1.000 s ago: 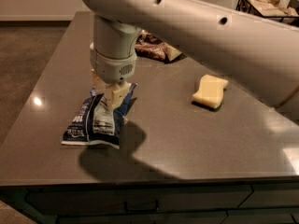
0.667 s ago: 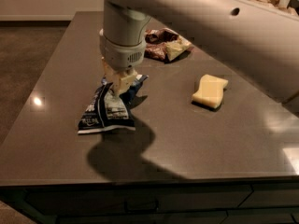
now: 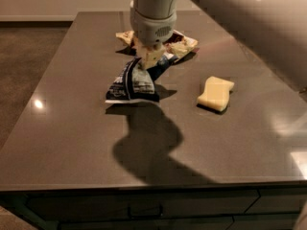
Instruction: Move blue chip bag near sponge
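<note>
My gripper is going to release the blue chip bag, hanging just above the table's middle, between the sponge and the brown and yellow snack bag (image 3: 194,75).
The blue chip bag (image 3: 133,84) is a dark navy foil bag with a white label, hanging tilted in the middle of the table, its lower edge just above the surface. My gripper (image 3: 150,57) is shut on the bag's top end, its cream fingers pinching the foil. The sponge (image 3: 215,93), a pale yellow block with wavy sides, lies flat to the right of the bag, about a bag's length away.
A brown and yellow snack bag (image 3: 177,43) lies behind the gripper, partly hidden by it. The grey table (image 3: 72,133) has its front edge near the bottom and its left edge running up to the far left. My arm fills the upper right.
The gripper has carried the blue chip bag to the right and farther back, lifting it off the table, closer to the sponge and the brown bag.
</note>
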